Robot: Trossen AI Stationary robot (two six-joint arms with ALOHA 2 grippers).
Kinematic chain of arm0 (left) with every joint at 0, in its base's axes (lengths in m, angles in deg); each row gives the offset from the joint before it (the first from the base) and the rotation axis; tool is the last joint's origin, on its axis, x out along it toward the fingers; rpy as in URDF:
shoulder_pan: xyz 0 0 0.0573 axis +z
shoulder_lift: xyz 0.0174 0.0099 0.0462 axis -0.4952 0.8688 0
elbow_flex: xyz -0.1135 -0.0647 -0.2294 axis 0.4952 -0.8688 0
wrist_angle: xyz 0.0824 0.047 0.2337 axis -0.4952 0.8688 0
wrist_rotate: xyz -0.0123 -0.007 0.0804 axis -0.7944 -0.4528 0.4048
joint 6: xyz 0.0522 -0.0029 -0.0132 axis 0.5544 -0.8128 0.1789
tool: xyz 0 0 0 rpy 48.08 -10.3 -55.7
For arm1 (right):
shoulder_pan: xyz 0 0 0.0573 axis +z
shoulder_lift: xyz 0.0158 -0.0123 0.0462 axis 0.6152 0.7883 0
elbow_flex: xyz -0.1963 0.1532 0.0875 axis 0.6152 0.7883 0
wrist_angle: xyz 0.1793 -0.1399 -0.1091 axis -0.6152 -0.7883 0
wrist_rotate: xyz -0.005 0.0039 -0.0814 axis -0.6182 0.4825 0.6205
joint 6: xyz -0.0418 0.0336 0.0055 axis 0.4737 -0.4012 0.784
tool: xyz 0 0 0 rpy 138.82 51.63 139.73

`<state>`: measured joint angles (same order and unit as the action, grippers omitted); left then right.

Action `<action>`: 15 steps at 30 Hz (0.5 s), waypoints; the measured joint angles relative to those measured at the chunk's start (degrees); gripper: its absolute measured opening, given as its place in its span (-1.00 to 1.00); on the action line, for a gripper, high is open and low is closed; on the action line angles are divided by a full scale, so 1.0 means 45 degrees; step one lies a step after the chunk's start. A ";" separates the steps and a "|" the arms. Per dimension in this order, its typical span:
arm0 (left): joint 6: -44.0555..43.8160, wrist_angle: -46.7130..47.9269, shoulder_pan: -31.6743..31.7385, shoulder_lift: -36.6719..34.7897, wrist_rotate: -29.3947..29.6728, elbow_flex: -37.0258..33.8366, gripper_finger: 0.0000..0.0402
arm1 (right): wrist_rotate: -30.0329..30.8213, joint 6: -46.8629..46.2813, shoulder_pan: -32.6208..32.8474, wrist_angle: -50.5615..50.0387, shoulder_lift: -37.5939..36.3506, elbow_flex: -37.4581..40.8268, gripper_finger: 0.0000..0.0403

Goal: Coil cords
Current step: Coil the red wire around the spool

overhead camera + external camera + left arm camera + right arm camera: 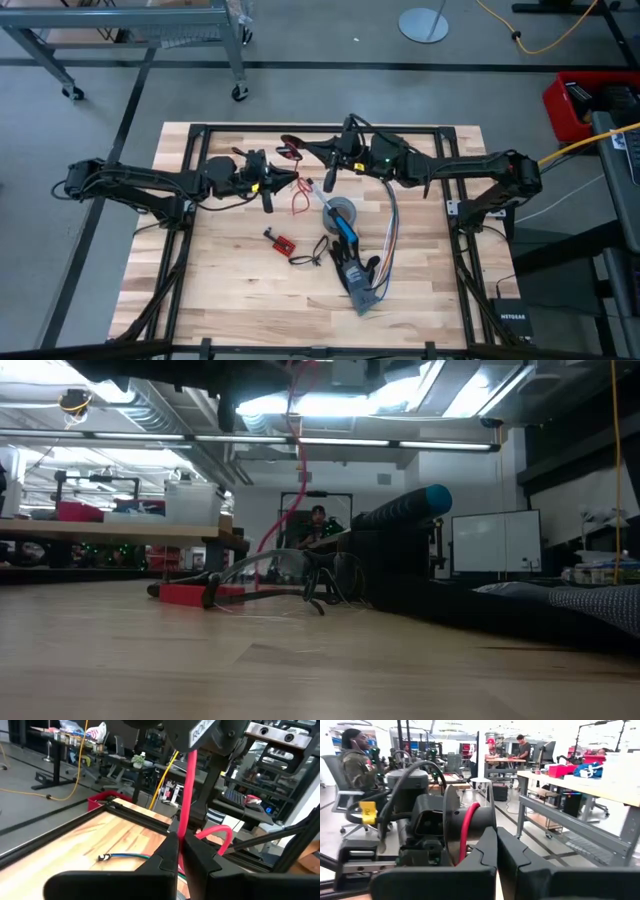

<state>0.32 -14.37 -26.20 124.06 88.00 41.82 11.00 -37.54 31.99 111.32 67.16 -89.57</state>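
Short red cord joins spool and left gripper, which should grip farther along its slack loop (228, 836).
The cord is red and thin. In the high view it shows as a loop (300, 203) below the two grippers above the table's far middle. In the low view a strand (292, 470) hangs down toward the table. My left gripper (290, 180) (181, 840) reaches in from the table's left, shut on the cord. My right gripper (303, 148) (496, 845) comes from the table's right, a little farther back and higher, shut on the rim of the black spool that the cord is wound on. Both are clear of the table. My left gripper pinches one strand of the red cord (182, 827) between its two fingertips, coming level from the table's left. The strand rises from the fingers to the black spool in my right gripper. A slack loop (222, 831) curls just beyond the fingers. My right gripper is shut, coming level from the table's right. The red cord (466, 832) curves down beside one finger and goes behind it. The finger hides the place of contact. From it the cord hangs down to my left gripper.
A grey tape roll (340, 212), a blue-handled tool (345, 232), multicoloured ribbon wires (392, 235) and a grey glove (358, 290) lie at the table's middle right. A small red board (283, 241) (185, 593) with a black wire lies near the middle. People sit beyond the table.
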 joint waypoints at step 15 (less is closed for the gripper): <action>0.1330 0.0281 -0.0024 0.0043 0.0006 -0.0062 -0.40 | -0.0362 0.0029 -0.0019 0.1204 -0.0083 -0.0039 -1.00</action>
<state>6.31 -13.11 -26.30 124.25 88.03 41.54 9.37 -37.41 31.90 116.74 66.79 -89.74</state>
